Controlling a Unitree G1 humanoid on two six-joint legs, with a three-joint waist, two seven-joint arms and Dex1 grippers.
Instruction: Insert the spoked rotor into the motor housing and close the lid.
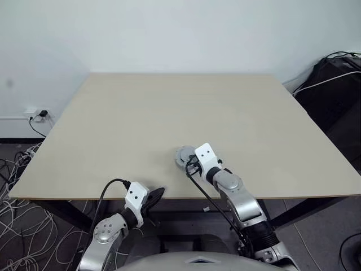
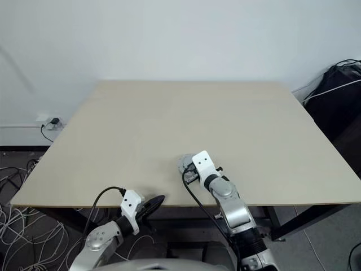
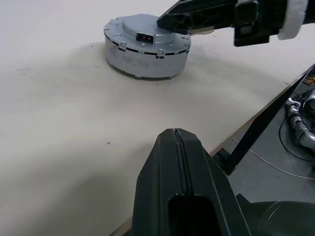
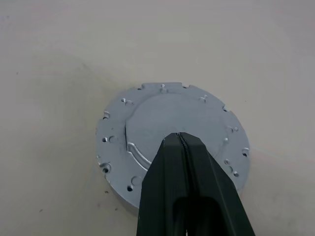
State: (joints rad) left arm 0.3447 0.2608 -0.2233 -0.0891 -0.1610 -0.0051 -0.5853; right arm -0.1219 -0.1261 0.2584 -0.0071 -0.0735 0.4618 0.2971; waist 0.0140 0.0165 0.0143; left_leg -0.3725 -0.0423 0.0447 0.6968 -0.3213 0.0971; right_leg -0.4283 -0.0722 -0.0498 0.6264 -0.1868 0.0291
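Observation:
Next, I open my right gripper's shut fingers and grip the raised centre's opposite sides (image 4: pixel 126 130), because the fingers are over the lid's raised centre, where they can only press.
The lid (image 4: pixel 147 123) lies near the table's front edge with its holed and notched grey face up, and the motor housing's smooth side (image 3: pixel 142 59) shows in the left wrist view. My right gripper (image 4: pixel 179 136) is shut, its tips over the lid's raised centre; I cannot tell whether they touch. It reaches in over the lid (image 1: pixel 183 156) from the right. My left gripper (image 3: pixel 173 132) is shut with nothing in it, at the table's front edge (image 1: pixel 158 193), left of the lid. The spoked rotor is hidden.
The beige table (image 1: pixel 169 113) stretches far and wide beyond the lid. Its front edge (image 1: pixel 84 197) runs just under my left gripper. Cables (image 1: pixel 17 192) lie on the floor at the left, and dark gear (image 1: pixel 335 84) stands at the right.

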